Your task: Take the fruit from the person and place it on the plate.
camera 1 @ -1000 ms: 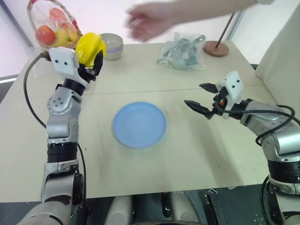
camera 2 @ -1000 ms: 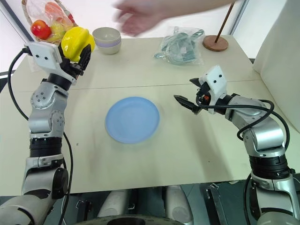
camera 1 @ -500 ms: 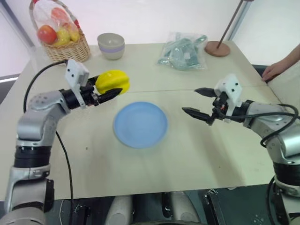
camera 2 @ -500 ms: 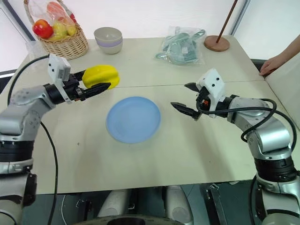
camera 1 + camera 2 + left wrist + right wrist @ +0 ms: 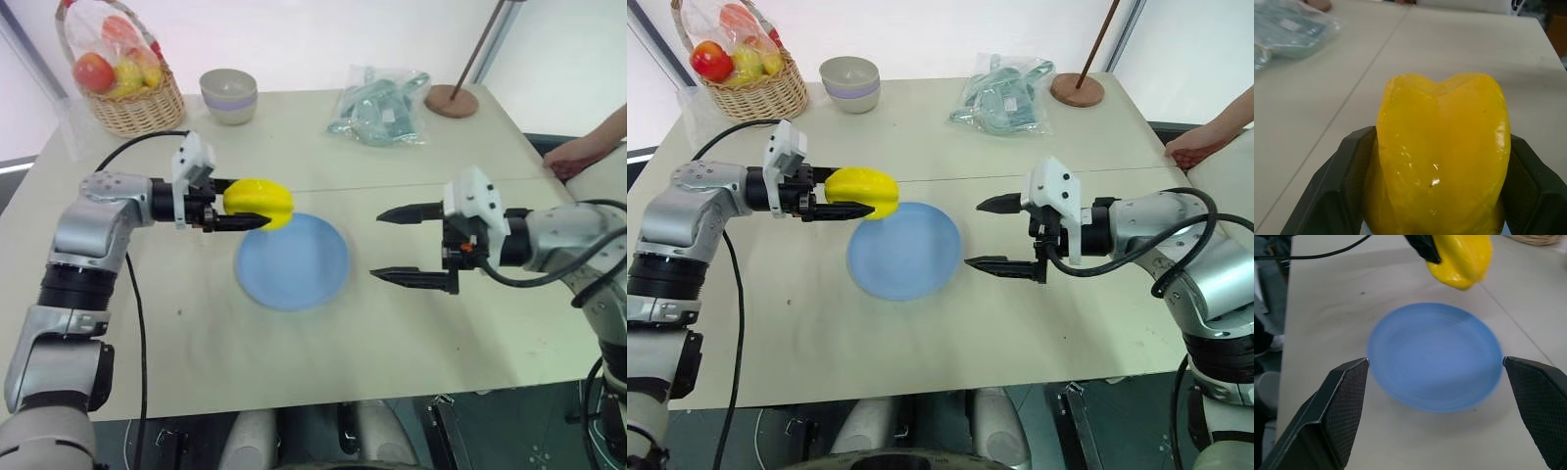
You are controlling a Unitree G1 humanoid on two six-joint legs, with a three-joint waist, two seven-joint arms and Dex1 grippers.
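Observation:
The robot's left gripper needs to let go of the yellow fruit just about at the middle of the light-blue plate [image 5: 289, 254].
The yellow ridged fruit [image 5: 263, 200] hangs just above the far-left rim of the light-blue plate [image 5: 299, 264]. My left gripper [image 5: 850, 193] is shut on it and points level toward the right. The left wrist view shows the fruit [image 5: 1442, 152] wedged between both black fingers [image 5: 1337, 191]. On the other side of the plate, my right gripper [image 5: 377, 246] is open and empty, one finger above the other, aimed at the plate [image 5: 1435, 357]. The person's hand [image 5: 573, 152] rests at the table's right edge.
At the back left stands a wicker basket [image 5: 122, 83] of bagged fruit, with a small grey bowl [image 5: 229, 95] beside it. A crumpled plastic bag [image 5: 382, 103] and a round wooden base [image 5: 453, 100] with a rod sit at the back right.
My left arm swung down and right, carrying the fruit from near the basket to the plate's rim. The right gripper moved a little left and to the front, nearer the plate, and turned. The person's hand withdrew to the right edge.

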